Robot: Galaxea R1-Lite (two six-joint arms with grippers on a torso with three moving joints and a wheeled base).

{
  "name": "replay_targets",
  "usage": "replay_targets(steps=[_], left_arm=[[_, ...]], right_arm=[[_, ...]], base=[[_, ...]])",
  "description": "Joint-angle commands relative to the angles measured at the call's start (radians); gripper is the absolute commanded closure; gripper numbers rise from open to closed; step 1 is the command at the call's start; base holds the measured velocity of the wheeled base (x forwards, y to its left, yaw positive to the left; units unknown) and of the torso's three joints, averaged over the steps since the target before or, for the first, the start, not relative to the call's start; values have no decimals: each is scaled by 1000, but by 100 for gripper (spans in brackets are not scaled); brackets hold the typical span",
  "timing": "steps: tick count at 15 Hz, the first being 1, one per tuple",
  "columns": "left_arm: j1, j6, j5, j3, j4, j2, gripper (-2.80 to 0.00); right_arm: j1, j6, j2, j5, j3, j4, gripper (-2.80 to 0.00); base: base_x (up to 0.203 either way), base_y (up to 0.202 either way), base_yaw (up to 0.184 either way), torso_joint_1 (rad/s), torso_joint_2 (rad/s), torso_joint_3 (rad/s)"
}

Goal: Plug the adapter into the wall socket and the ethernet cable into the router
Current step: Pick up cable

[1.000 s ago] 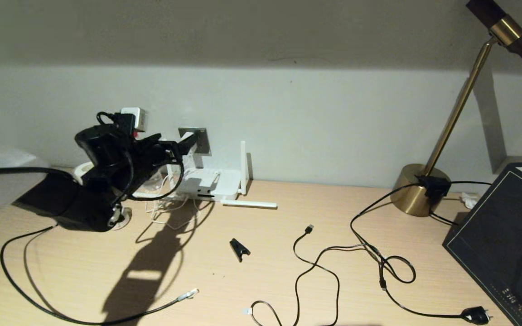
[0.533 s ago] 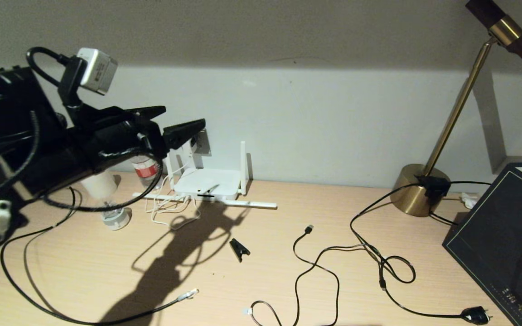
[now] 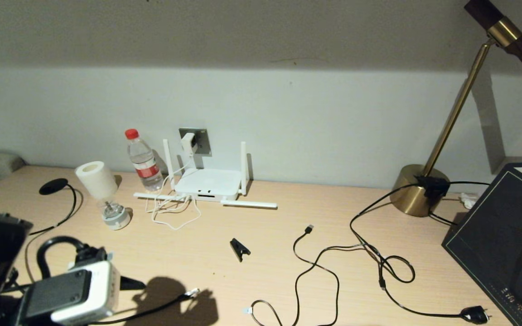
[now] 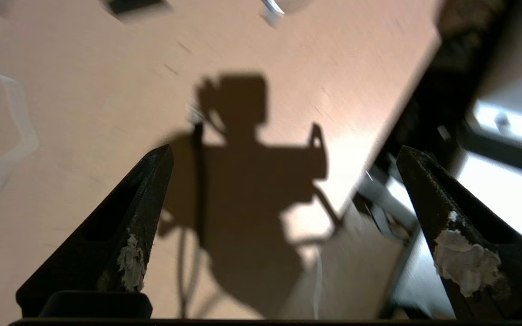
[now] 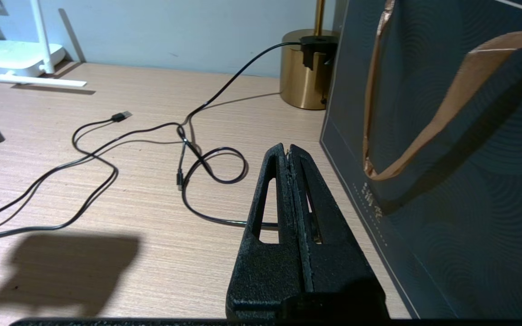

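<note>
Next, I close my left gripper on the black sleeve point(image 3: 181, 298) point(image 4: 197, 130) just behind the clear connector of the ethernet cable, so that the connector stays free for the router.
The white adapter point(image 3: 188, 142) sits plugged into the grey wall socket point(image 3: 200, 137), and its thin white cord hangs down to the desk. Just below stands the white router point(image 3: 206, 183) with its stick antennas. The black ethernet cable point(image 3: 61, 224) runs from its round end at the far left to its clear connector tip point(image 3: 191, 293) near the front edge. My left gripper point(image 4: 283, 149) hovers open and empty over the near left of the desk, close to that tip. My right gripper point(image 5: 287, 147) is shut on nothing, low beside the dark bag.
A water bottle point(image 3: 143, 160) and a paper roll point(image 3: 92, 179) stand left of the router. A black clip point(image 3: 239, 249), a thin USB cable point(image 3: 308, 228) and a black plug point(image 3: 474, 314) lie mid-desk. A brass lamp base point(image 3: 417, 190) and dark gift bag point(image 3: 501, 235) fill the right.
My left arm has drawn back from the wall socket and dropped to the near left of the desk. The adapter stays in the socket. The right arm has not moved.
</note>
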Motion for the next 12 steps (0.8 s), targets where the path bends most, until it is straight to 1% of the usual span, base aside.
replay_targets(steps=[1,2,4,5,7,8,9,12], left_arm=[[-1,23,10,21,25,104,-280],[-1,54,17,23,24,156,-280],[0,126,52,21,24,248,-280],[0,147,67,16,24,297,-280],[-1,165,97,-8,24,375,-280],[0,168,129,-18,25,400,-280],[0,171,142,-22,25,423,-280],[-3,183,149,-58,13,543,-280]], right_arm=[[1,-1,1,1,35,-1,0],[1,-1,1,1,35,-1,0],[1,-1,1,1,35,-1,0],[1,-1,1,1,35,-1,0],[1,-1,1,1,35,-1,0],[1,-1,1,1,35,-1,0],[1,-1,1,1,35,-1,0],[1,-1,1,1,35,-1,0]], base=[[0,0,0,0,0,0],[0,0,0,0,0,0],[0,0,0,0,0,0],[0,0,0,0,0,0],[0,0,0,0,0,0],[0,0,0,0,0,0],[0,0,0,0,0,0],[0,0,0,0,0,0]])
